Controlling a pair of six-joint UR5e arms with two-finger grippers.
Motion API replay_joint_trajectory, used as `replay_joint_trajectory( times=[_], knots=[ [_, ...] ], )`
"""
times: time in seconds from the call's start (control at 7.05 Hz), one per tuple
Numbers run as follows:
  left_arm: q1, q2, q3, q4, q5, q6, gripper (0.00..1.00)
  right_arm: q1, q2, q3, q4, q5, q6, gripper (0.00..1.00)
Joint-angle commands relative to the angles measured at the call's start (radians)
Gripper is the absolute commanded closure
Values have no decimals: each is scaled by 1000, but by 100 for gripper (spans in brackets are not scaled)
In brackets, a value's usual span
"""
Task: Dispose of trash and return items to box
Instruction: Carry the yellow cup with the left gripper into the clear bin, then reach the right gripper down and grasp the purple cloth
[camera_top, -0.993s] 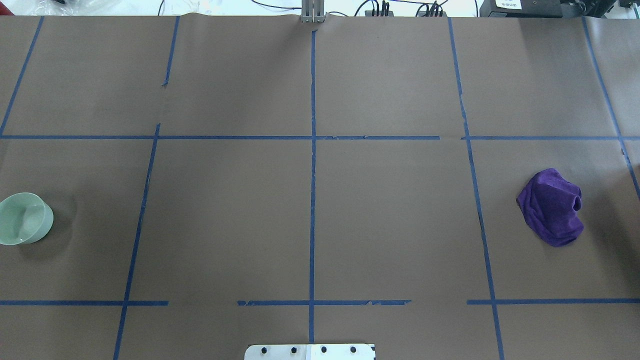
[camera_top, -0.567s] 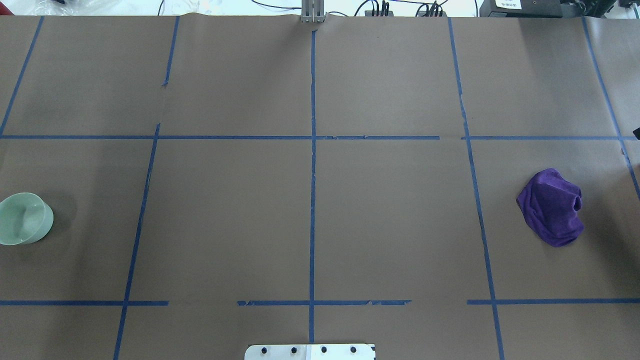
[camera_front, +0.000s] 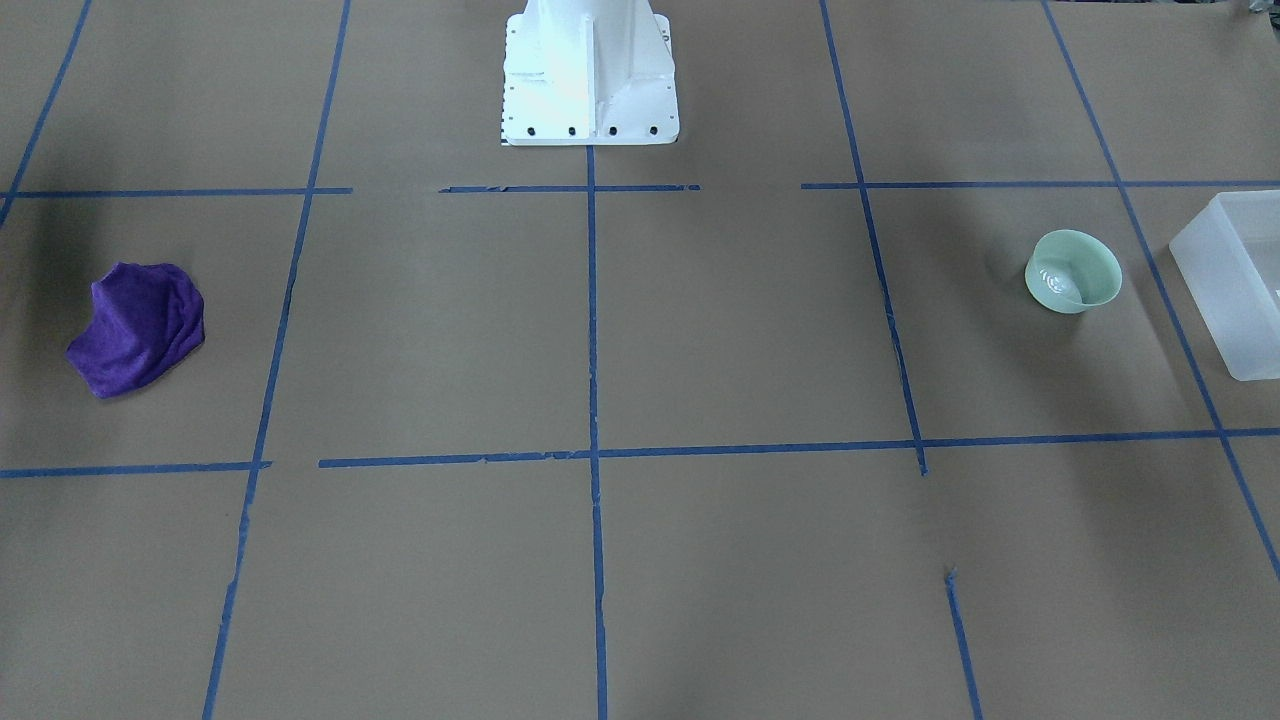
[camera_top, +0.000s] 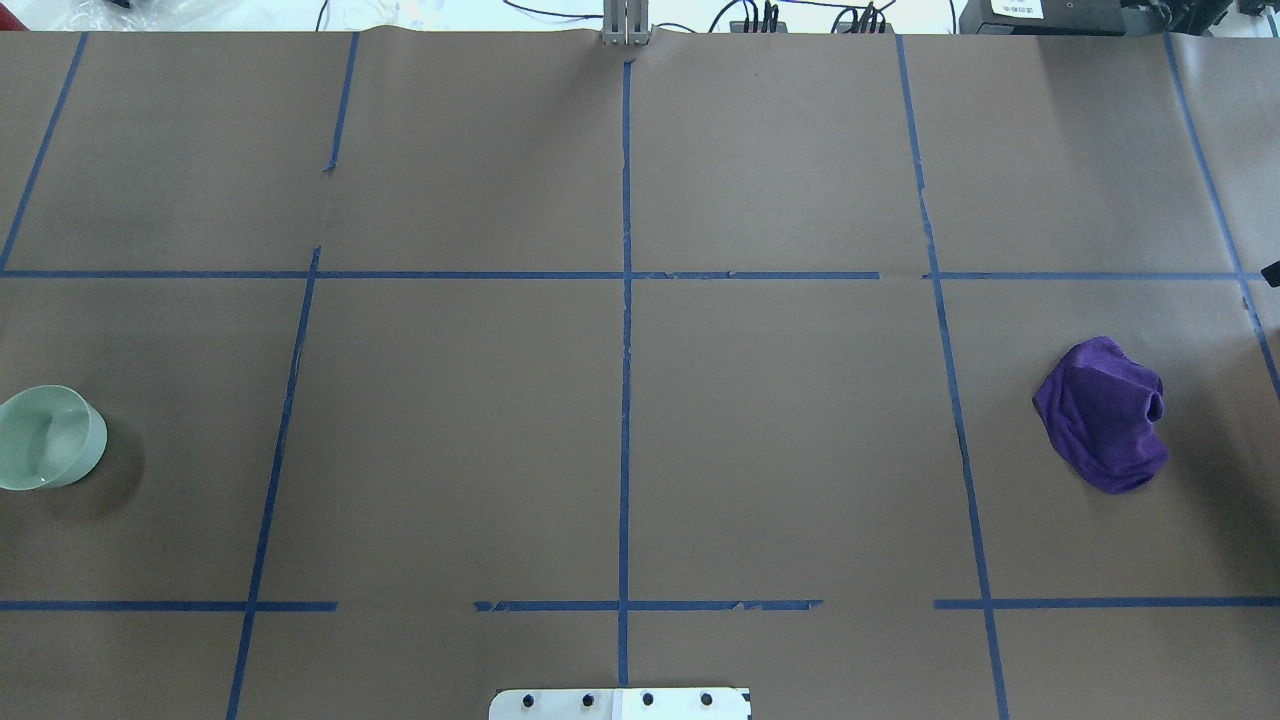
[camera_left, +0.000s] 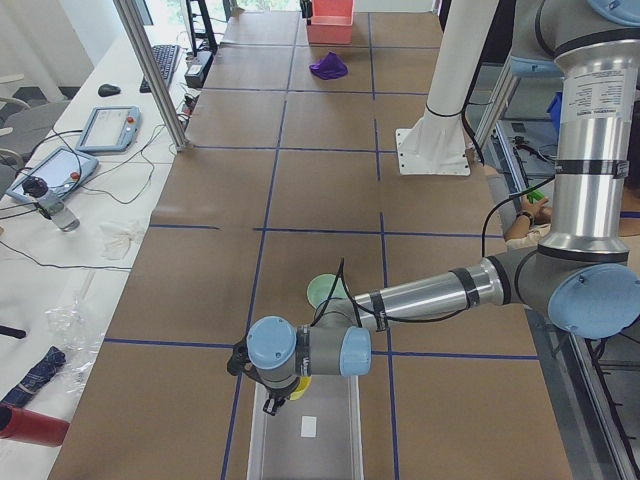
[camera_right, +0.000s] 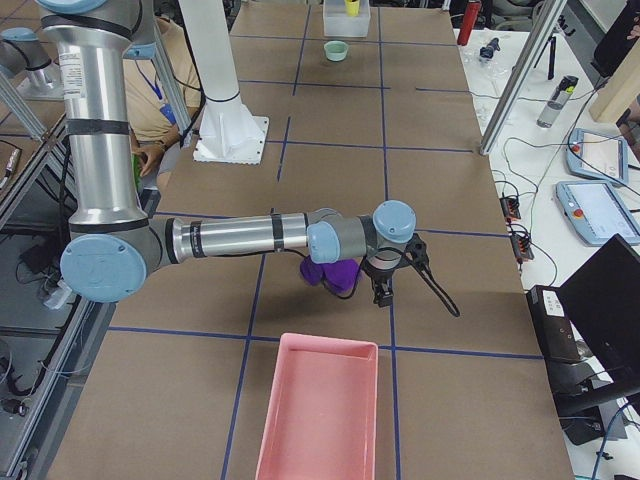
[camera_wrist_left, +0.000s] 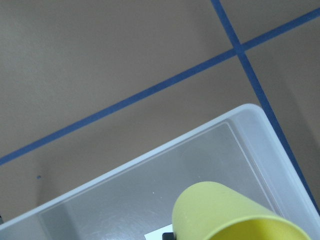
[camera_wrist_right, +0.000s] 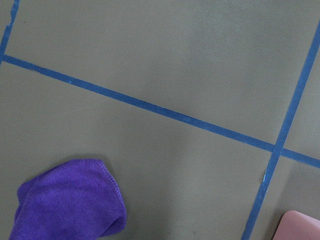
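Note:
I should next close my right gripper at the purple cloth's near-side end (camera_front: 127, 280), toward the table edge where the white base stands.
The yellow cup (camera_wrist_left: 235, 215) hangs tilted, close to the left wrist camera, over the inside of the frosted box (camera_wrist_left: 150, 159). In the exterior left view my left gripper (camera_left: 272, 398) is at the far end of the box (camera_left: 305, 450) with the cup (camera_left: 297, 388) at it. The mint-green bowl (camera_front: 1073, 271) stands upright on the table beside the box (camera_front: 1235, 300). My right gripper (camera_right: 385, 290) hovers just beyond a purple cloth (camera_right: 335, 273); I cannot tell its state.
The purple cloth (camera_top: 1103, 412) lies crumpled at the table's right side and shows in the right wrist view (camera_wrist_right: 70, 200). A pink tray (camera_right: 320, 410) sits near it. The robot's white base (camera_front: 590, 75) stands mid-table at the near edge.
A dark tip of the right arm has come in at the right edge of the overhead view. The shadow beside the bowl has shifted. The bowl and the cloth have not moved.

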Motion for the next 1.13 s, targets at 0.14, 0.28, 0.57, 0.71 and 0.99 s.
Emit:
replay_joint_trajectory(
  times=[0.14, 0.28, 0.57, 0.71, 0.99],
  knots=[
    [20, -4, 77, -64, -63, -27, 94, -25, -2, 12, 3, 0, 0, 0],
    [36, -4, 82, -65, -65, -41, 85, -38, -1, 12, 3, -2, 2, 0],
    [59, -5, 87, -67, -70, -53, 74, -85, -1, 44, 2, 1, 93, 0],
    [60, -5, 87, -67, -88, -53, 62, -111, -5, 82, 3, 3, 223, 0],
    [60, -7, 26, -64, -137, -152, 30, -173, -62, 181, 5, -2, 383, 0]
  ],
)
